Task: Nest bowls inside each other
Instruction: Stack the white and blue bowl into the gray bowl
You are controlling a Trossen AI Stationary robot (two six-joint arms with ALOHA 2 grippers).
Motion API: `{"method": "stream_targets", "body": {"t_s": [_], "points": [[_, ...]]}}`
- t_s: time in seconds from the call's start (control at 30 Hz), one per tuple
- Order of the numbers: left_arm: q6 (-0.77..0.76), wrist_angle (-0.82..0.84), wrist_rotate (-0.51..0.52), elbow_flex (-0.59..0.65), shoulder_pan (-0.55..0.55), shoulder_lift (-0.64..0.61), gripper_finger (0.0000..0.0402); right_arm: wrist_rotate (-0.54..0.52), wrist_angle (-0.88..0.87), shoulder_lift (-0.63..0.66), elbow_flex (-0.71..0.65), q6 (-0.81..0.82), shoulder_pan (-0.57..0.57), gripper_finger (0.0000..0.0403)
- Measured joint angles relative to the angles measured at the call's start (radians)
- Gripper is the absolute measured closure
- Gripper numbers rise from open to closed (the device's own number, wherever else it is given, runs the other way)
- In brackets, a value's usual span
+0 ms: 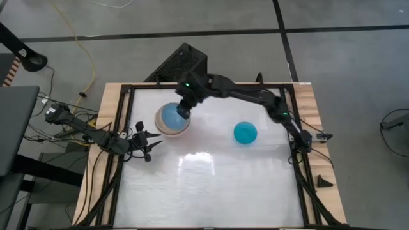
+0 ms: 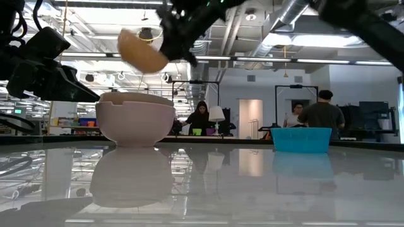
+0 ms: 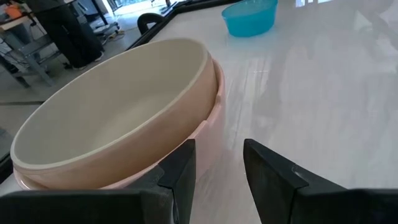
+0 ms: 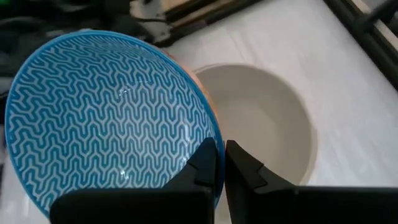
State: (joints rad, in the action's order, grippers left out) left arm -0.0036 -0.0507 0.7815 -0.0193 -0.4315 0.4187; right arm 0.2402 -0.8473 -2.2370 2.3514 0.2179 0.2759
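Next, my right gripper lets go of the blue bowl inside the cream-white bowl [image 1: 170,117] [image 4: 252,130], which is nested in the salmon-pink one. The blue bowl now hangs tilted above that stack.
A bowl with a blue wavy-patterned inside [image 4: 106,118] and a tan outside [image 2: 142,52] hangs tilted in the air, with my right gripper [image 4: 221,163] shut on it. Under it stands a stack: a cream-white bowl [image 3: 112,106] nested in a salmon-pink bowl [image 3: 210,127] whose base rests on the table. This stack [image 1: 172,122] sits at the table's far left. A teal bowl [image 1: 245,133] stands alone to its right. My left gripper [image 1: 146,144] waits open just left of the stack, with nothing between its fingers. My right gripper pinches the blue bowl's rim [image 4: 214,146], one finger inside the bowl and one outside. The fingers come slanting down from the table's right and far side. The bowl is lifted clear and tilted, above the cream-white bowl [image 4: 261,118].
A black box [image 1: 182,64] stands beyond the table's far edge. Black frame rails [image 1: 300,160] run along the table's sides. The white tabletop [image 1: 211,185] lies bare toward the near edge. People [image 2: 322,113] are in the room far behind the table.
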Motion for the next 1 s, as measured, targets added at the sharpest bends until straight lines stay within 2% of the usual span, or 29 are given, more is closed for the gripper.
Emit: {"method": "stream_targets", "body": {"t_s": [0.1, 0.2, 0.6, 0.83, 1.0], "points": [[0.000, 0.000, 0.000, 0.000, 0.000, 0.000, 0.0276, 0.047, 0.099, -0.026, -0.059, 0.063, 0.025, 0.0364], [0.000, 0.000, 0.000, 0.000, 0.000, 0.000, 0.0276, 0.079, 0.126, -0.057, -0.075, 0.074, 0.050, 0.0364], [0.000, 0.000, -0.008, 0.000, 0.000, 0.000, 0.0276, 0.073, 0.218, -0.155, -0.077, 0.071, 0.062, 0.0361], [0.000, 0.000, -0.008, 0.000, 0.000, 0.000, 0.0276, 0.032, 0.215, -0.159, -0.087, 0.049, 0.066, 0.0360], [0.000, 0.000, -0.008, 0.000, 0.000, 0.000, 0.0276, 0.023, 0.214, -0.159, -0.088, 0.035, 0.059, 0.0339]]}}
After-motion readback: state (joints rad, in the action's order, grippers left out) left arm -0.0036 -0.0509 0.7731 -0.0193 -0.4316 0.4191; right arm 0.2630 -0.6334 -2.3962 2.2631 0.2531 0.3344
